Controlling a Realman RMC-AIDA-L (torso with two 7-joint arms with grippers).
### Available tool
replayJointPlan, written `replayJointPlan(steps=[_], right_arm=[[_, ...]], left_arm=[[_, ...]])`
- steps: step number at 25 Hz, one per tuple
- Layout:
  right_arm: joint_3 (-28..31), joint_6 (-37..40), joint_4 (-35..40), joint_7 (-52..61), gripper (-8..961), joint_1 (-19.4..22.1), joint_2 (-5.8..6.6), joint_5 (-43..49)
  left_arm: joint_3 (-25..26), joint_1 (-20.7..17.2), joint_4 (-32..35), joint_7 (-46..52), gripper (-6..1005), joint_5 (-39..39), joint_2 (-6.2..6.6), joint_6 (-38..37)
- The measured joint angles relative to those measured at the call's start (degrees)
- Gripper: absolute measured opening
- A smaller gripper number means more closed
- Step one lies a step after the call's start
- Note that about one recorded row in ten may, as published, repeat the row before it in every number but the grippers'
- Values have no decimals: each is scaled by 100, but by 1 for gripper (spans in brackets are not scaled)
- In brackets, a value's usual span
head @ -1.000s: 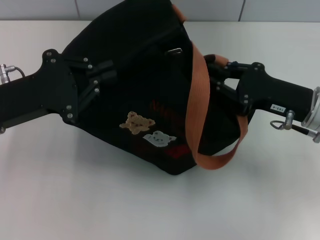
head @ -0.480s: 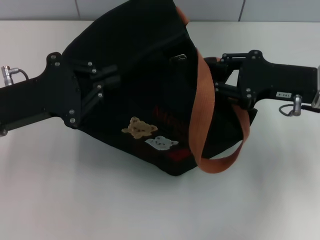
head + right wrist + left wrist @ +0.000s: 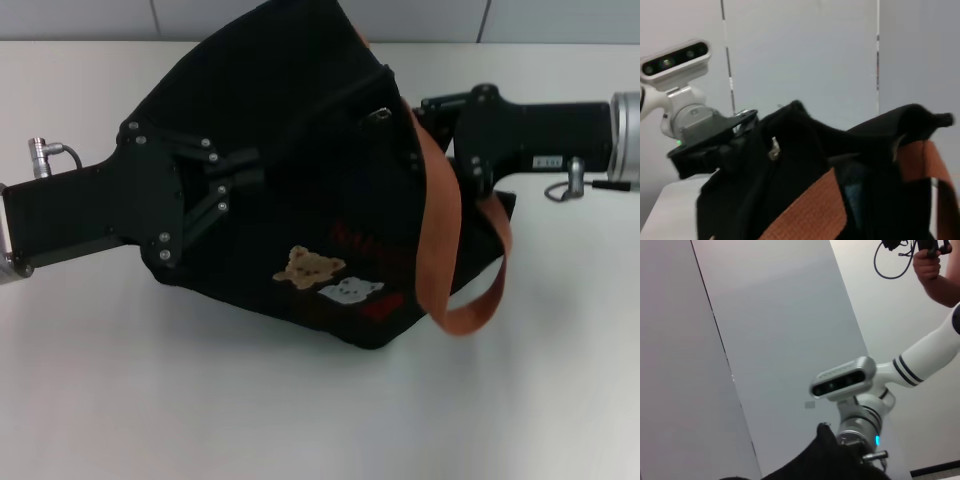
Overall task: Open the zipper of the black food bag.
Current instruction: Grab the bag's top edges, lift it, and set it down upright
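I should lower my right gripper, open it and back off, then take the zipper's pull tab between the straps (image 3: 872, 200), because the bag's end bunches up with that gripper.
The black food bag (image 3: 300, 150) lies tilted on the white table, its bear patches (image 3: 315, 265) and red mark (image 3: 378, 310) facing me. The zipper's silver pull tab (image 3: 380, 114) sits on the upper right of the bag and also shows in the right wrist view (image 3: 774, 148). My left gripper (image 3: 235, 182) is pressed into the bag's left side, shut on its fabric. My right gripper (image 3: 418, 140) is against the bag's right end, just right of the pull tab and partly behind the orange-brown strap (image 3: 440, 220). In the left wrist view only a fold of the bag (image 3: 825, 460) shows.
The white table (image 3: 300, 420) spreads wide in front of the bag and to both sides. A grey panelled wall runs behind it. A person's hand (image 3: 935, 270) holding cables shows far off in the left wrist view.
The bag has shifted right and turned, its patches now farther right. My left gripper moved right with it. My right gripper moved toward the back, closer to the pull tab.
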State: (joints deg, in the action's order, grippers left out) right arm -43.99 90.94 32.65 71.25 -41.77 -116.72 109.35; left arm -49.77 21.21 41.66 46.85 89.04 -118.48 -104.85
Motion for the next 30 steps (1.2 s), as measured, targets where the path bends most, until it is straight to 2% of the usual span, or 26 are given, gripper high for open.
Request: replayJointPlan(steps=[4, 8, 13, 18, 26, 30], right_arm=[[-35, -140, 28, 324, 425, -179, 53, 201], [-188, -160, 6, 425, 424, -270, 11, 538], [-259, -106, -9, 403, 352, -251, -18, 580], [-306, 119, -9, 391, 168, -196, -20, 568], [-230, 370, 7, 394, 61, -20, -32, 507], [-215, 476, 36, 417, 8, 296, -28, 137]], left_arm=[[-7, 6, 0, -7, 69, 2, 1, 1], [-7, 6, -2, -10, 69, -9, 1, 13], [-6, 53, -9, -10, 69, -20, -5, 41], [-5, 73, -8, -10, 69, -28, -8, 56], [17, 81, -46, -9, 69, -33, -14, 74], [34, 85, -55, -9, 69, -43, -10, 74]])
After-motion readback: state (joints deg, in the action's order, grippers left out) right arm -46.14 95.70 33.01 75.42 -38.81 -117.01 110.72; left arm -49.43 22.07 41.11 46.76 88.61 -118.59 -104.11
